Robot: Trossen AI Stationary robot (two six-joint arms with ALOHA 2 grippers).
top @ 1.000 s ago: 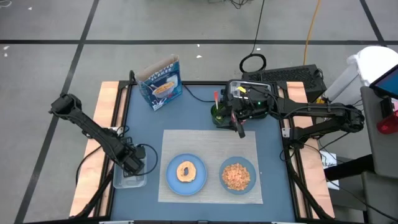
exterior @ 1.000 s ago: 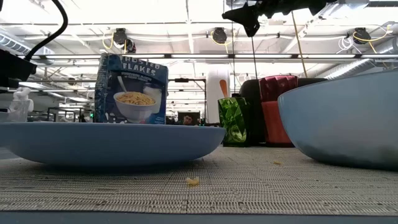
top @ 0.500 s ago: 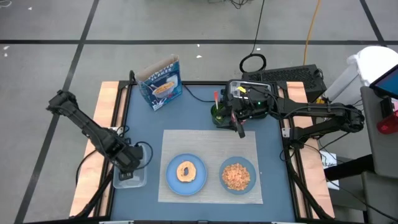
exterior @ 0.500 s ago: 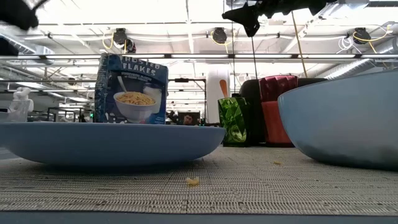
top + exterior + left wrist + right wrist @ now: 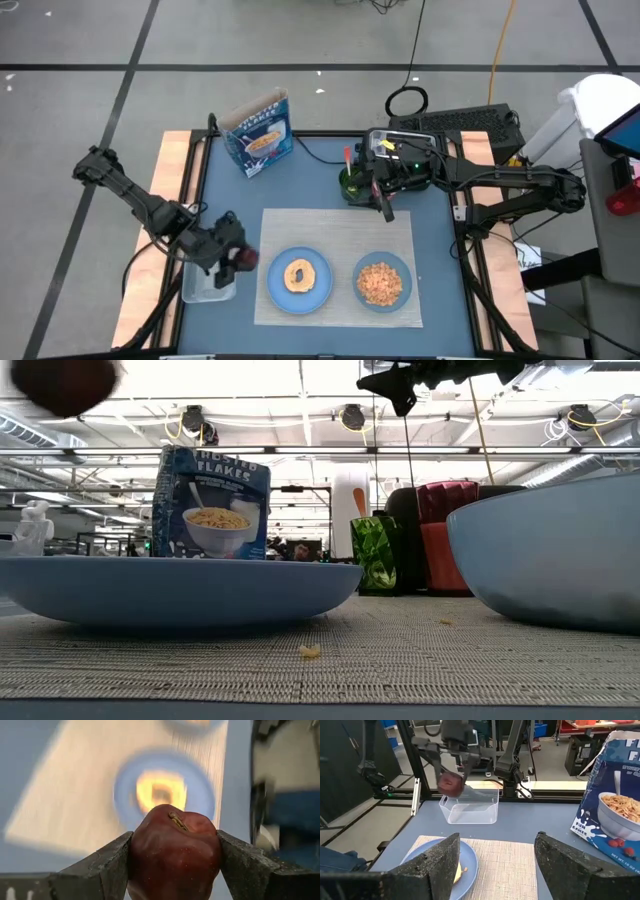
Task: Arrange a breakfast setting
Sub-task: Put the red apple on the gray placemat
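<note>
My left gripper is going to release the dark-red fruit, lifted between tub and plate, on the placemat's far edge (image 5: 312,218) (image 5: 61,760), at a spot that is just beyond the light-blue plate.
My left gripper (image 5: 240,258) is shut on a small dark-red fruit (image 5: 174,851), lifted above the table between the clear tub and the light-blue plate (image 5: 299,277). The fruit also shows in the right wrist view (image 5: 451,783) and the low view (image 5: 62,382). A round bagel (image 5: 299,275) lies on the plate. The light-blue bowl (image 5: 382,282), holding cereal, and the plate rest on the beige woven placemat (image 5: 337,228). My right gripper (image 5: 387,210) is open and empty above the mat's far edge. The spoon's orange handle (image 5: 348,158) sticks up from a green cup. My left gripper pinches the fruit's two opposite sides (image 5: 137,854) between its two fingers (image 5: 107,865). The stem end (image 5: 176,820) faces toward the wrist camera. The fruit is lifted clear of the table and tub.
A clear plastic tub (image 5: 206,286) stands at the near left, beside the mat. A cereal box (image 5: 258,133) stands at the far left. A green cup (image 5: 352,183) sits beyond the mat's far edge. A black device (image 5: 405,155) sits at the far right.
My left gripper has risen out of the clear tub with the dark-red fruit and moved toward the table's right, toward the plate. The fruit is now lifted clear of the tub. My right arm has kept still.
</note>
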